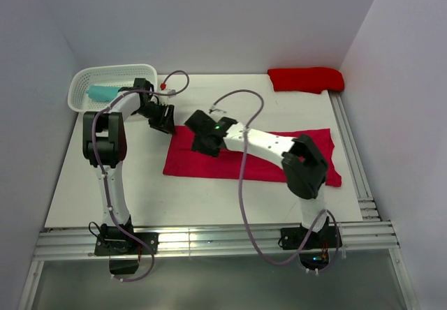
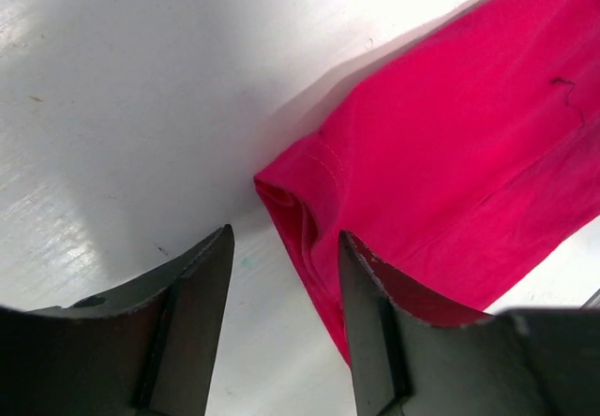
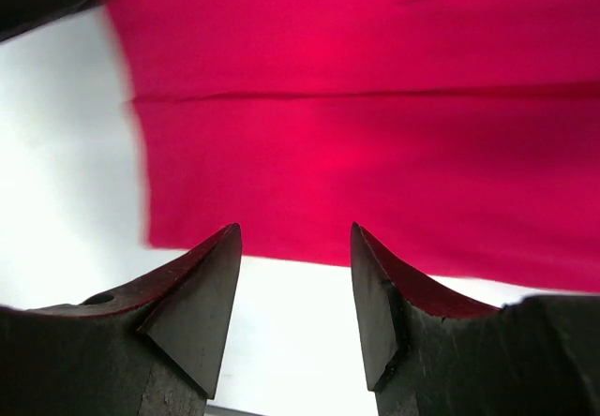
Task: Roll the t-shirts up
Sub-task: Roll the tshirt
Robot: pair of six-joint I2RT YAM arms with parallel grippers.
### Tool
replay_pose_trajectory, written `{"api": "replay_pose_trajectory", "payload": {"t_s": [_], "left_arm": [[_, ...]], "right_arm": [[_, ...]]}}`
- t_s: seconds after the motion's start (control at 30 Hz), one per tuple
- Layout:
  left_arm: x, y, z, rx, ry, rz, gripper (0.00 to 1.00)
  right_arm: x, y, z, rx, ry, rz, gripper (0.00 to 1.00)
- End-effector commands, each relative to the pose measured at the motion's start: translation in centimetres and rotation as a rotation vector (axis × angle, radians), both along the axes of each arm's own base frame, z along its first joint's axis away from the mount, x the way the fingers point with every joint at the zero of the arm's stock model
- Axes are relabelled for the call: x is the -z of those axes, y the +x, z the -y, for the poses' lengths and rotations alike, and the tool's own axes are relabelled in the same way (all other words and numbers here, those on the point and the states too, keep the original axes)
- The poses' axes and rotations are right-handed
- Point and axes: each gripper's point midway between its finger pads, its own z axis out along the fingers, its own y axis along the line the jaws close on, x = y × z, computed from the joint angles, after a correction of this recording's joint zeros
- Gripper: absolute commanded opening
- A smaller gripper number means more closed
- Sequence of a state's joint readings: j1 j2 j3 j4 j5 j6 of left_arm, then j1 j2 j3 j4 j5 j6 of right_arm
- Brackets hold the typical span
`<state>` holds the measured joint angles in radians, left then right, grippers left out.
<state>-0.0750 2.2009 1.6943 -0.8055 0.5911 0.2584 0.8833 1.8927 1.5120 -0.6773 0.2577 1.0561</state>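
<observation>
I will close my right gripper on the near corner (image 1: 165,174) (image 3: 152,244) of the raspberry-crimson t-shirt, at the end of the folded t-shirt on the basket side.
A raspberry-crimson t-shirt (image 1: 202,165) lies folded into a long strip across the middle of the table. My left gripper (image 1: 165,119) hovers open at its far left corner; in the left wrist view that corner (image 2: 291,191) sits just ahead of the gap between the fingers, and nothing is gripped (image 2: 286,233). My right gripper (image 1: 203,140) is over the strip's left end, open and empty (image 3: 295,229), with the cloth's edge (image 3: 375,107) just beyond its tips. A scarlet t-shirt (image 1: 305,79) lies bundled at the back right. A teal t-shirt (image 1: 103,92) rests in the basket.
The white lattice basket (image 1: 140,71) stands at the back left corner, close behind the left arm. Walls close in the back and both sides. Metal rails (image 1: 353,156) run along the table's right and near edges. White tabletop (image 1: 140,191) shows in front of the strip.
</observation>
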Motion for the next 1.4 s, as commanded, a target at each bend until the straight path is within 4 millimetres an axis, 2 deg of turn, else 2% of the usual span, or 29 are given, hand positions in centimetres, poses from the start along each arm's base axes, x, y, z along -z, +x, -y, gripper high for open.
{"api": "replay_pose_trajectory", "payload": {"t_s": [0.0,0.07,0.13,0.27,0.33,0.6,0.87,1.07,1.23,1.37], "left_arm": [[1.0,0.2,0.1,-0.02,-0.018,-0.016,0.53],[1.2,0.2,0.0,-0.026,-0.009,-0.016,0.51],[1.4,0.2,-0.1,-0.029,-0.007,-0.016,0.48],[1.8,0.1,-0.1,-0.035,-0.002,-0.027,0.43],[2.0,0.0,0.0,-0.035,-0.002,-0.031,0.4],[2.5,-0.2,0.3,-0.029,0.01,-0.032,0.37],[2.7,-0.4,0.5,-0.029,0.03,-0.032,0.37],[3.0,-0.3,0.4,-0.034,0.045,-0.031,0.37],[3.5,-0.3,0.5,-0.043,0.057,-0.035,0.32],[4.0,-0.6,1.0,-0.043,0.067,-0.038,0.25]], "right_arm": [[-1.0,0.7,-5.3,-0.011,0.082,0.028,0.57],[-0.2,0.6,-7.5,-0.037,0.071,0.022,0.57],[1.0,0.4,-8.7,-0.053,0.062,0.008,0.57],[1.4,-0.1,-11.6,-0.095,0.094,0.008,0.57],[2.5,-0.9,-12.5,-0.114,0.082,-0.011,0.57],[3.6,-2.7,-15.1,-0.161,0.092,-0.029,0.57],[5.3,-4.0,-16.1,-0.184,0.056,-0.054,0.57],[7.0,-4.3,-15.2,-0.162,-0.019,-0.077,0.56],[7.9,-4.6,-14.0,-0.142,-0.077,-0.083,0.48],[8.7,-5.1,-13.8,-0.152,-0.085,-0.1,0.33]]}}
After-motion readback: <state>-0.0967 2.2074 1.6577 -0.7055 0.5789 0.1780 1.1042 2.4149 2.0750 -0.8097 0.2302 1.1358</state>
